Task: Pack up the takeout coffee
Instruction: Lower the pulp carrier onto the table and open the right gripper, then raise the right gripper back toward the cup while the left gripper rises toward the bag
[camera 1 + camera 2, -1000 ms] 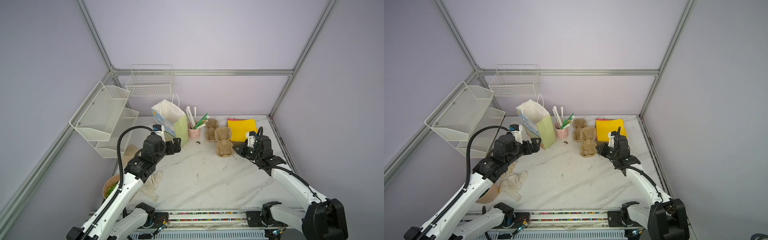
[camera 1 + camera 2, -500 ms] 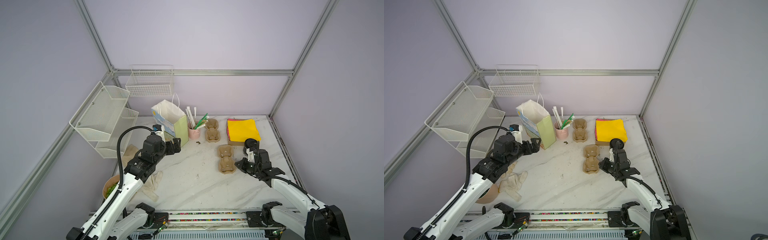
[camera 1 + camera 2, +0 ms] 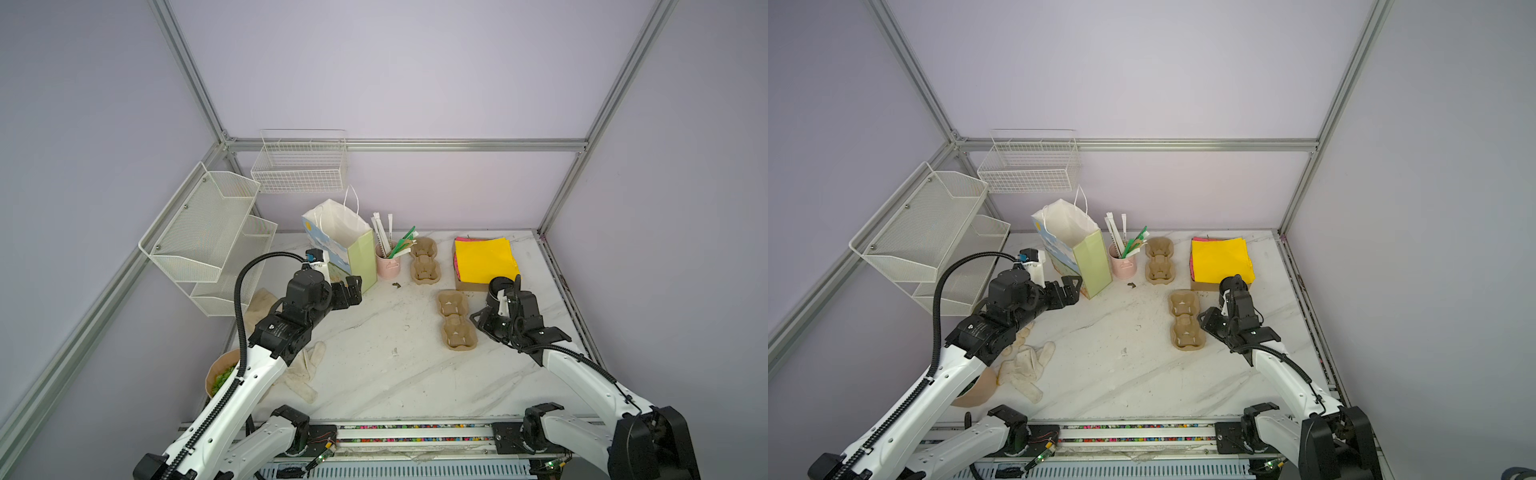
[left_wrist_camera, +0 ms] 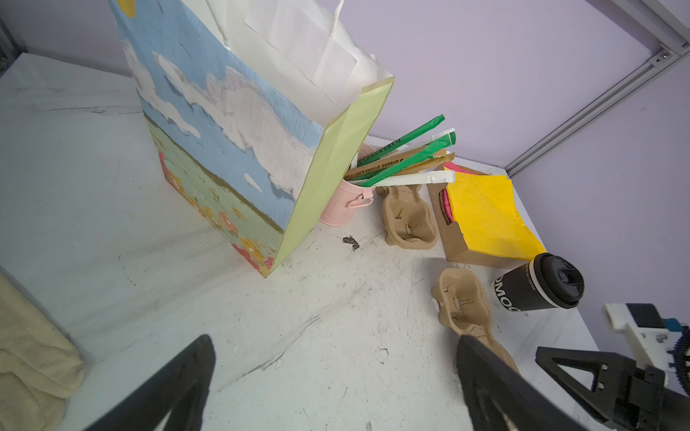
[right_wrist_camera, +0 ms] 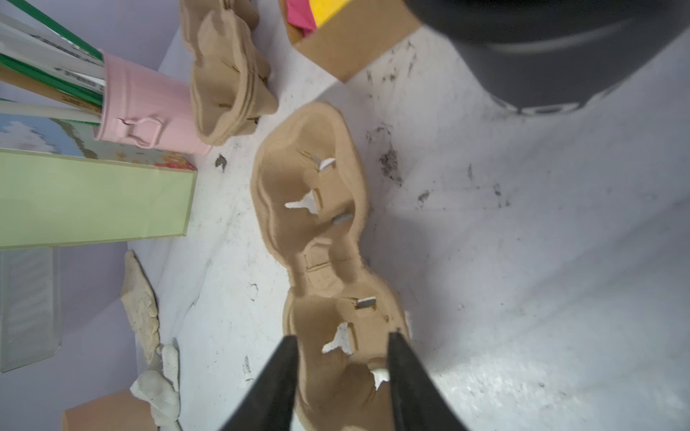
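My left gripper will move to the paper bag next, and there it will close on the top edge of its blue painted side [image 3: 330, 235] [image 4: 255, 66].
The takeout coffee [image 3: 500, 287] [image 3: 1230, 286] is a black cup with white lettering and a black lid [image 4: 559, 280], standing upright beside the napkin box; it shows as a dark blur [image 5: 560, 56] in the right wrist view. My right gripper [image 3: 476, 320] [image 3: 1204, 321] [image 5: 341, 341] is open just in front of the cup, jaws apart over the near cell of a brown pulp cup carrier [image 3: 455, 320] [image 5: 313, 209]. My left gripper [image 3: 353, 286] [image 3: 1073, 287] [image 4: 334, 343] is wide open and empty, high in front of the paper bag [image 3: 340, 241] [image 4: 242, 130].
A second stack of carriers [image 3: 424, 262] lies behind, next to a pink cup of straws [image 3: 387, 266]. Yellow napkins [image 3: 482, 257] fill a cardboard box at the back right. Cream gloves [image 3: 303, 365] and a bowl of greens [image 3: 220, 374] lie front left; wire shelves [image 3: 208, 237] line the left wall.
My right gripper pulled one carrier away from the stack toward the front of the table, then opened its jaws. The left arm has not moved.
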Tool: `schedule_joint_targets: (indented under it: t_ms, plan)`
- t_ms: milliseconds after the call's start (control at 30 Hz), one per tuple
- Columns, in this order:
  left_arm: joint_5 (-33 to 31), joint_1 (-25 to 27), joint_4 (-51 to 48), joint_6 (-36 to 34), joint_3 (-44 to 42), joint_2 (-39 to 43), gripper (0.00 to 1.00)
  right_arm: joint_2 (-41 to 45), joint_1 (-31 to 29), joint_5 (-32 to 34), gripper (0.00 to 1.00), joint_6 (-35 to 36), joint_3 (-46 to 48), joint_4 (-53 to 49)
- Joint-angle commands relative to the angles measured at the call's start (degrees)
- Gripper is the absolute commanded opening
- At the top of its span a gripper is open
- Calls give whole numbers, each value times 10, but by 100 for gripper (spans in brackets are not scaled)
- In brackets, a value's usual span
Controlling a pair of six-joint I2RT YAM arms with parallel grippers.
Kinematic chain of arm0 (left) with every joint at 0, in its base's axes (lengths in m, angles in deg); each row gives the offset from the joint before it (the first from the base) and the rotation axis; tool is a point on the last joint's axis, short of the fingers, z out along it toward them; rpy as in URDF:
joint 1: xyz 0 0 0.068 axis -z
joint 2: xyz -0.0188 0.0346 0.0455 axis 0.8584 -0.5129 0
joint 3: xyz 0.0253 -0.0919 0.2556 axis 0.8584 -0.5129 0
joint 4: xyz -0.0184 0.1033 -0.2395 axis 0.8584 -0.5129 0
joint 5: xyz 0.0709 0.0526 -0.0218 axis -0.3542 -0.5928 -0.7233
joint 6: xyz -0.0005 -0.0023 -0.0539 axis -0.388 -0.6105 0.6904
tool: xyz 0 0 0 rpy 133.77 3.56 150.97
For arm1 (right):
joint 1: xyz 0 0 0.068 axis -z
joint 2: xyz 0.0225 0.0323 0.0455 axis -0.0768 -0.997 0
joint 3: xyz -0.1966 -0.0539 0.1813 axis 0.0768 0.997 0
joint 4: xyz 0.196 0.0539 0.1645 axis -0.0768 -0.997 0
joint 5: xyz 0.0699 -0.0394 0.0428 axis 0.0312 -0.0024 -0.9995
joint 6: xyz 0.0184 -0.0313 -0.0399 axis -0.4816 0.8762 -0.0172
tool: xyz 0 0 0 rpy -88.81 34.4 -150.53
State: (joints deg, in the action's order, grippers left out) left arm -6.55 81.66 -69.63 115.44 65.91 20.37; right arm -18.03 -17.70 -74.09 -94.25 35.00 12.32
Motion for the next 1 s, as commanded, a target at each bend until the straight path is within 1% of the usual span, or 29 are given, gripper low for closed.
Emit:
schedule_joint_targets:
  t_ms: [0,100,200,333,400,567,600,733,867,967]
  plan:
    - [-9,-3,19,-8,-11,7,100,5,-3,42,61,22,-53,-40]
    - [-11,-3,20,3,0,13,100,-6,-3,40,72,36,-99,-52]
    - [-20,-4,7,11,27,18,100,-22,-2,42,77,58,-147,-49]
    - [-30,-3,-25,14,66,13,100,-61,-6,11,77,57,-205,-18]
    - [-36,-4,-27,8,72,14,100,-82,-23,11,77,52,-229,-1]
    - [-57,-5,-29,-1,73,15,100,-152,-110,80,76,70,-311,-11]
    - [-58,-5,-29,-1,74,14,100,-162,-117,85,76,71,-321,-11]
    - [-64,-7,-24,6,86,1,100,-193,-133,78,75,61,-337,10]
    - [-90,-14,-36,14,127,-28,100,-204,-151,103,75,64,-340,4]
    - [-97,-23,-34,24,147,-42,100,-201,-154,114,75,66,-333,1]
